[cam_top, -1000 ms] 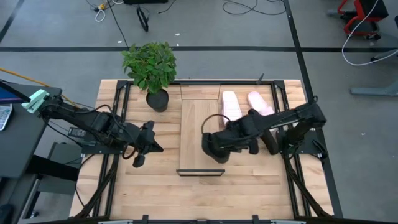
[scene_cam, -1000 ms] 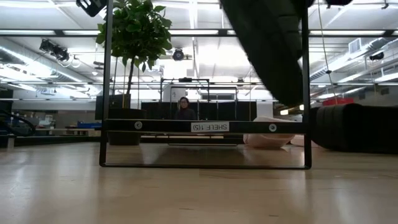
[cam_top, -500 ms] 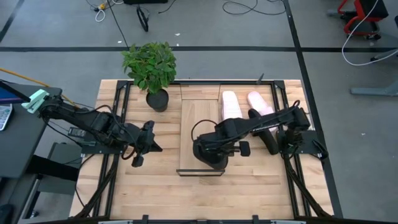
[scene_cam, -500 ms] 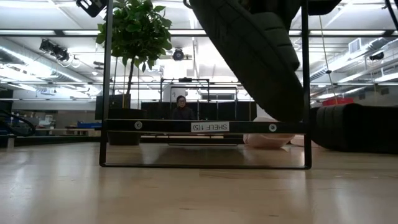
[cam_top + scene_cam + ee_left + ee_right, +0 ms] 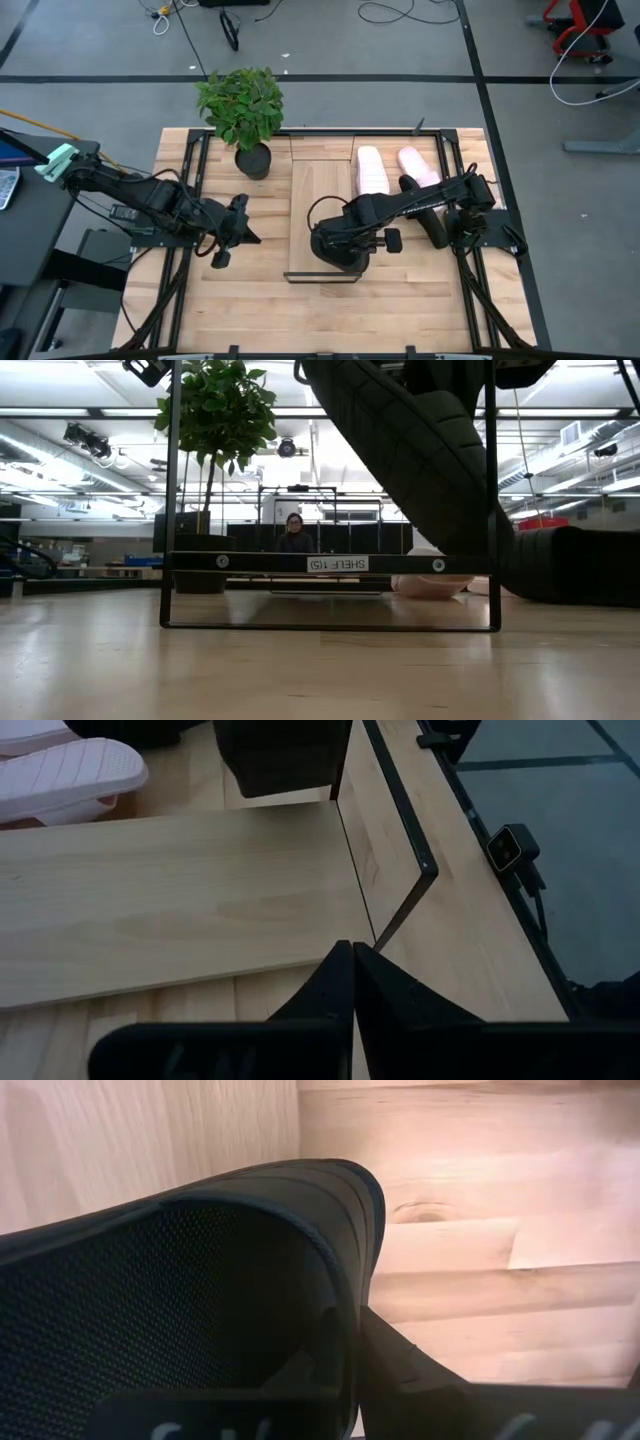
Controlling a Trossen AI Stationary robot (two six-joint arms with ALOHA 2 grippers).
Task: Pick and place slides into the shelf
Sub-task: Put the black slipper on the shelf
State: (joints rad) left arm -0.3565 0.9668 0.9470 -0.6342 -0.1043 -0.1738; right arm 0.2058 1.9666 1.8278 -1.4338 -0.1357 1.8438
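My right gripper needs to put the black slide down crosswise on the near end of the shelf (image 5: 328, 264).
My right gripper (image 5: 345, 240) is shut on a black slide (image 5: 420, 450), which hangs tilted over the near end of the shelf (image 5: 320, 200). A second black slide (image 5: 432, 225) lies on the table to the right of the shelf. Two pale pink slides (image 5: 372, 168) (image 5: 418, 165) lie side by side at the far right, soles facing up. My left gripper (image 5: 352, 970) is shut and empty, left of the shelf and pointing at its near end. My right gripper pinches the black slide's curved edge (image 5: 345, 1280). One finger is on the dotted inner side and the other finger (image 5: 400, 1365) on the ribbed outer side. The fingers come from above, pointing down. The slide hangs slanted below them; I cannot tell whether its low end (image 5: 485, 540) touches the shelf.
A potted plant (image 5: 240, 110) stands at the table's far left corner, beside the shelf's far end. The shelf's thin black frame (image 5: 330, 563) rises above the tabletop. Bare wood lies near the front edge (image 5: 320, 310). A person (image 5: 293, 532) sits in the room behind.
My right gripper has carried the black slide toward the table's left and near edges and down. The slide has gone from beside the shelf's right side to over its near end, hangs lower now, and stays tilted.
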